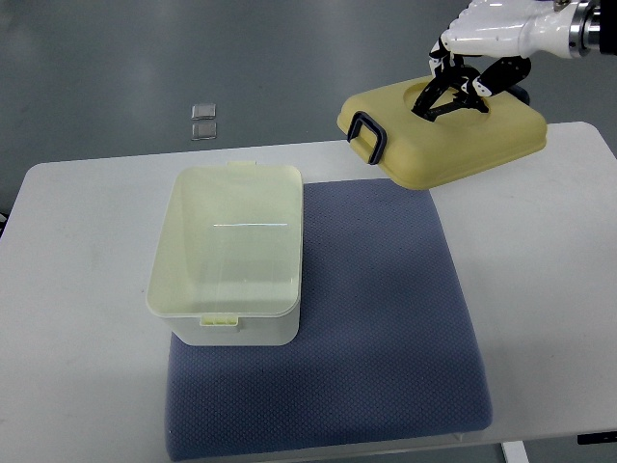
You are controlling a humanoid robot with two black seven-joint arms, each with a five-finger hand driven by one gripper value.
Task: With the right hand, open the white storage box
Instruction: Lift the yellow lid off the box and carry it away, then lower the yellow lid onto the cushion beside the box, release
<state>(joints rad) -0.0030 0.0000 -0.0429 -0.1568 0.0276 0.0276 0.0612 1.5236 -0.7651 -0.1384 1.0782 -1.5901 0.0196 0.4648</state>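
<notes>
The pale yellow lid will go down from my right gripper onto the blue-grey mat (pixel 397 257) next to the white storage box.
The white storage box (pixel 229 253) stands open and empty on the left part of a blue-grey mat (pixel 386 318), its inside bare. Its pale yellow lid (pixel 445 140) hangs tilted in the air over the table's far right. A dark clip (pixel 368 137) sticks out on the lid's left end. My right hand (pixel 474 60), white with black fingers, comes in from the upper right and is shut on the lid's dark top handle (pixel 453 96). No left hand shows.
The white table (pixel 77 280) carries the mat. Two small clear square items (pixel 203 121) lie on the grey floor beyond the table's far edge. A dark item (pixel 600 439) peeks in at the bottom right corner.
</notes>
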